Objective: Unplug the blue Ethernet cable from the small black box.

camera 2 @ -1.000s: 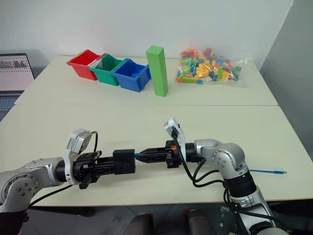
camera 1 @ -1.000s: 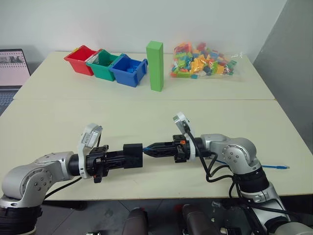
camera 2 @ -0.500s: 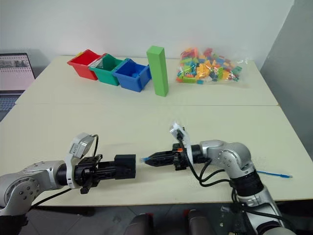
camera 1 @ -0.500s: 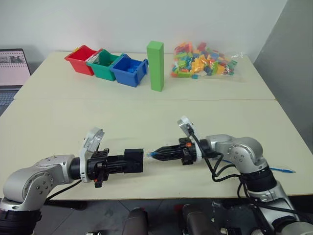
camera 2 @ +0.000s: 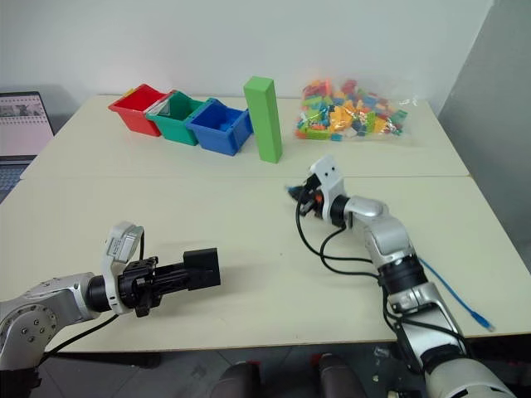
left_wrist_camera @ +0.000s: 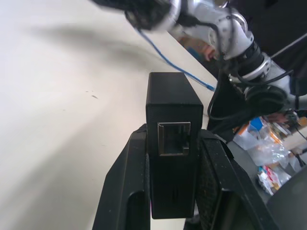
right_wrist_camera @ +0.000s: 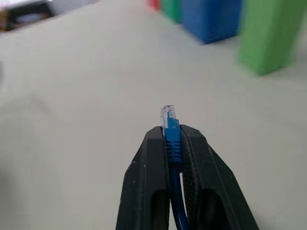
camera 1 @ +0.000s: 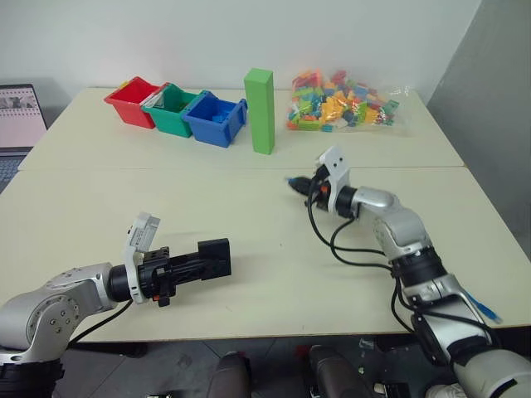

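Next, my left gripper sets the small black box down on the bare table (camera 1: 194, 200) in front of the blue bin.
My left gripper (camera 1: 199, 263) is shut on the small black box (camera 1: 217, 255) and holds it level over the table's near left. In the left wrist view the box (left_wrist_camera: 171, 103) sits between the two black fingers (left_wrist_camera: 125, 191), and its port (left_wrist_camera: 174, 139) is empty. My right gripper (camera 1: 297, 183) is out over the middle of the table, near the green block, shut on the blue Ethernet cable just behind its clear plug (right_wrist_camera: 169, 116). The rest of the cable (camera 2: 446, 288) trails back past my right arm, and its other plug (camera 2: 489, 326) lies at the table's near right edge.
Red (camera 1: 133, 100), green (camera 1: 171, 108) and blue (camera 1: 213, 119) bins stand in a row at the back left. A tall green block (camera 1: 260, 110) stands beside them. A bag of coloured bricks (camera 1: 340, 103) lies at the back right, and a laptop (camera 1: 18, 116) sits at the left edge.
The plug has come out of the box. My right gripper has carried it away from the box towards the green block. The left gripper has kept hold of the box and hardly moved.
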Available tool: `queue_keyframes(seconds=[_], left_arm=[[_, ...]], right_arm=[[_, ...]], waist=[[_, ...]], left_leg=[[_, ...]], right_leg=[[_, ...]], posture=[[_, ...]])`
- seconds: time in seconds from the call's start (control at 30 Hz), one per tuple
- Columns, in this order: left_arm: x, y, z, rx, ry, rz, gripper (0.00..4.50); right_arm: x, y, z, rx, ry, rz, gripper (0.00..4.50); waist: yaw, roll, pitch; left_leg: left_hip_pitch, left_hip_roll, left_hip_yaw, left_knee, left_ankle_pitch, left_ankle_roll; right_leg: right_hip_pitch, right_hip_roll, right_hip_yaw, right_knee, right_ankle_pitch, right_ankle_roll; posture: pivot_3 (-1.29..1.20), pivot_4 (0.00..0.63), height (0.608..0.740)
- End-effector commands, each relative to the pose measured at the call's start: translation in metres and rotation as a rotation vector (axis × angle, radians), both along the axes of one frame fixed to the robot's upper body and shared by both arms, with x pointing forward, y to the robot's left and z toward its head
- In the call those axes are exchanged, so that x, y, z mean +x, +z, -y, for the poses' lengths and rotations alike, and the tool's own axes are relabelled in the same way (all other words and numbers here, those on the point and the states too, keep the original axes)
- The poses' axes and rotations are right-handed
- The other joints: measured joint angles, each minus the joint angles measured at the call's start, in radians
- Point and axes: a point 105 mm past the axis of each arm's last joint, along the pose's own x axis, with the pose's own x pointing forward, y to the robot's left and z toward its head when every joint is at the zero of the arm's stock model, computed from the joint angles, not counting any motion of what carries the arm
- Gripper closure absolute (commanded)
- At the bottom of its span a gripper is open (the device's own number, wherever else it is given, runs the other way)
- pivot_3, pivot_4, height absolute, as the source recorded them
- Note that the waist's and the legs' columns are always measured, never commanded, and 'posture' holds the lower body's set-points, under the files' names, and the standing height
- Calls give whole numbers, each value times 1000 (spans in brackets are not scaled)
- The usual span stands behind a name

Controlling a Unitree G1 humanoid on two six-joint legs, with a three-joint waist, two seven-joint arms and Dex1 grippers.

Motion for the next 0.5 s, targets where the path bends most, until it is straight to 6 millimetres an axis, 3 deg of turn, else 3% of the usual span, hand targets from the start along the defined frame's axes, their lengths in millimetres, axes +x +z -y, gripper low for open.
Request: queue_keyframes(seconds=[0.03,0.2,0.23,0.37,0.5], left_arm=[[0,7,4,9,3,45,3706],[5,4,5,27,37,63,3706],[7,3,5,27,48,66,3706],[10,2,5,38,61,85,3706],[25,4,3,55,137,151,3706]], right_arm=[[35,3,27,-91,-213,83,4446],[51,-10,37,-142,-306,26,4446],[52,-11,38,-139,-318,15,3735],[55,-10,40,-102,-331,-3,2847],[54,4,41,-72,-300,45,1876]], waist=[[3,0,0],[2,0,0],[2,0,0],[-1,0,0],[0,0,0]], left_leg=[[0,0,0,-1,0,0],[-1,-1,0,-2,0,0],[0,0,0,-2,0,0],[0,0,0,-3,0,0],[0,0,0,-2,0,0]], right_leg=[[0,-1,0,0,3,-5],[0,-1,0,-1,3,-5],[0,-1,0,-1,3,-5],[0,-1,0,0,3,-6],[0,-1,0,0,3,-6]], posture=[[0,150,740],[0,150,740],[0,150,740],[0,150,740],[0,150,740]])
